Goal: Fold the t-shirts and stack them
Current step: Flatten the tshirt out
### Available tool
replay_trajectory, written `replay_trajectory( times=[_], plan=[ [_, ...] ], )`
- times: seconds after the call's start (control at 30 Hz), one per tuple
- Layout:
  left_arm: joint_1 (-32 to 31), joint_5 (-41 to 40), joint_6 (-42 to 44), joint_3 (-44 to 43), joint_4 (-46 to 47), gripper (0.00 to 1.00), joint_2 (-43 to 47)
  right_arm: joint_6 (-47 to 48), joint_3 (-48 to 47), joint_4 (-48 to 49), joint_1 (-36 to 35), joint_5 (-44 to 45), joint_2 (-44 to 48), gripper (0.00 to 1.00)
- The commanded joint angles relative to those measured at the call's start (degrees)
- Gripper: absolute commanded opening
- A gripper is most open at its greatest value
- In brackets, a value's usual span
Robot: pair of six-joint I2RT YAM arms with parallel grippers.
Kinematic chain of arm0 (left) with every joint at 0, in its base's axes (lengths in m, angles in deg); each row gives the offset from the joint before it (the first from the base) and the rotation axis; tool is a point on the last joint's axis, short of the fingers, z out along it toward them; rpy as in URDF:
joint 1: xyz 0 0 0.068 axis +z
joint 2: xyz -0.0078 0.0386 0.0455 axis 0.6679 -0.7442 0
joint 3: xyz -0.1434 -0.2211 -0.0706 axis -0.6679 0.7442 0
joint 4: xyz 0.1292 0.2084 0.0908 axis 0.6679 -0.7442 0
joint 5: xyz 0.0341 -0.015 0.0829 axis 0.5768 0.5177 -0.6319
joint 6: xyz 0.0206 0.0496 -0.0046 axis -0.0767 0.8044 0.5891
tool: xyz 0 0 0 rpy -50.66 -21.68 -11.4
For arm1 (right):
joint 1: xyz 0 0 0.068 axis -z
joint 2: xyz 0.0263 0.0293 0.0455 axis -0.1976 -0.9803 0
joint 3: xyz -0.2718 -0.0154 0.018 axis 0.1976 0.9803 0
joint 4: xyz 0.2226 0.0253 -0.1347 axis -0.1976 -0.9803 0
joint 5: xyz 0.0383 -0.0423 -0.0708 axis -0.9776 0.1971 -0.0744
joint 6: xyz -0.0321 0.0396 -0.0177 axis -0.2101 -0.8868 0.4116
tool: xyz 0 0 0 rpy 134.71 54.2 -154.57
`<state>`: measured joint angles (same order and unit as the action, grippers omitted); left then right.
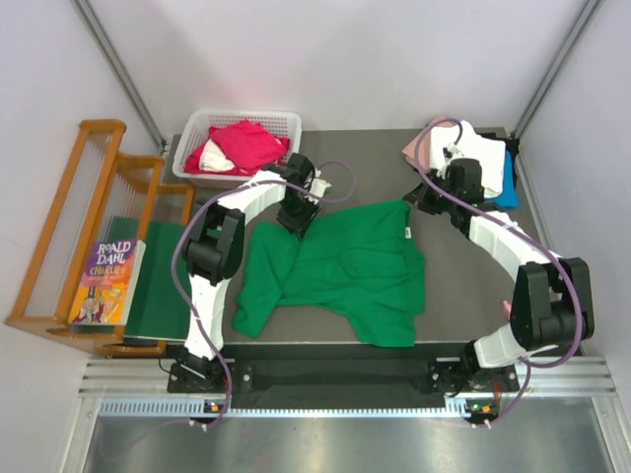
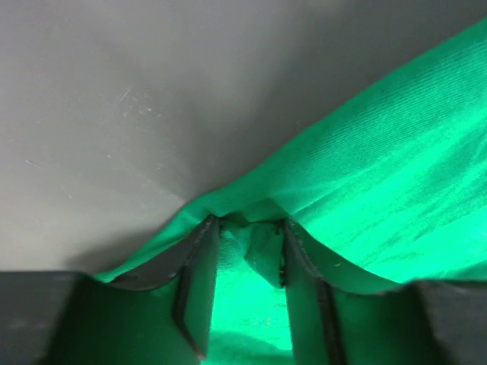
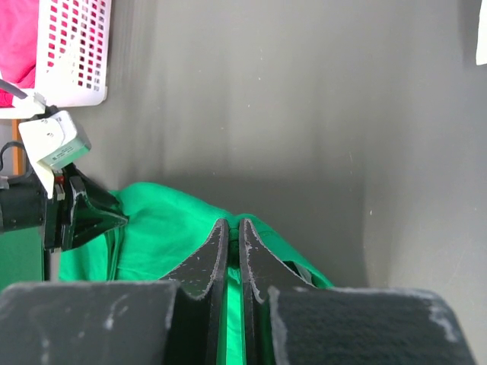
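The robot's left gripper is partway along the green t-shirt's back edge, so it should open and grab the t-shirt closer to the t-shirt's end (image 1: 260, 232) near the mat.
A bright green t-shirt (image 1: 340, 271) lies spread and rumpled in the middle of the table, its white neck label (image 1: 407, 232) near the back right corner. My left gripper (image 1: 296, 219) is down on the shirt's back left edge. In the left wrist view its jaws (image 2: 251, 222) stand apart with a raised fold of green cloth (image 2: 262, 247) between them. My right gripper (image 1: 416, 200) is at the shirt's back right corner. In the right wrist view (image 3: 229, 222) it is shut, with green cloth pinched at the tips.
A white basket (image 1: 192, 138) at the back left holds a red-magenta t-shirt (image 1: 242, 143). Pink, white and blue t-shirts (image 1: 483, 148) are piled at the back right. A wooden rack (image 1: 89, 227), a book (image 1: 106, 281) and a dark green mat (image 1: 158, 286) stand at the left.
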<state>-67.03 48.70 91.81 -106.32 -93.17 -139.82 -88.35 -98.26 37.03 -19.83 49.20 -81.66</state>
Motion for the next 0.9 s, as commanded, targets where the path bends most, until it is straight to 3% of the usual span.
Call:
replay_trajectory(
  times=[0.0, 0.07, 0.13, 0.37, 0.6, 0.87],
  plan=[
    [-0.45, 0.28, -0.60, 0.94, -0.05, 0.39, 0.73, 0.64, 0.04, 2.74, 0.78, -0.63, 1.62, 0.00],
    [-0.36, -0.08, -0.34, 1.20, -0.58, 0.31, 1.52, 0.82, -0.13, 2.74, 0.78, -0.54, 1.27, 0.00],
    [0.34, -0.25, -0.25, 1.21, -1.72, 0.01, 3.10, 1.17, -0.74, 2.83, 0.95, -0.28, 1.10, 0.00],
    [4.20, 0.10, 3.43, 1.64, -7.60, 0.00, 11.98, 1.35, -2.77, 1.07, 4.99, -0.27, 1.10, 0.00],
    [10.87, -2.97, 9.32, 7.78, -10.42, 0.00, 22.34, -0.85, -4.96, 4.06, 10.53, -3.09, -2.59, 0.00],
    [18.27, -0.35, 13.46, 10.96, -12.01, 0.00, 25.61, -2.61, -10.51, 5.28, 10.71, -5.02, -8.92, 0.00]
  ],
)
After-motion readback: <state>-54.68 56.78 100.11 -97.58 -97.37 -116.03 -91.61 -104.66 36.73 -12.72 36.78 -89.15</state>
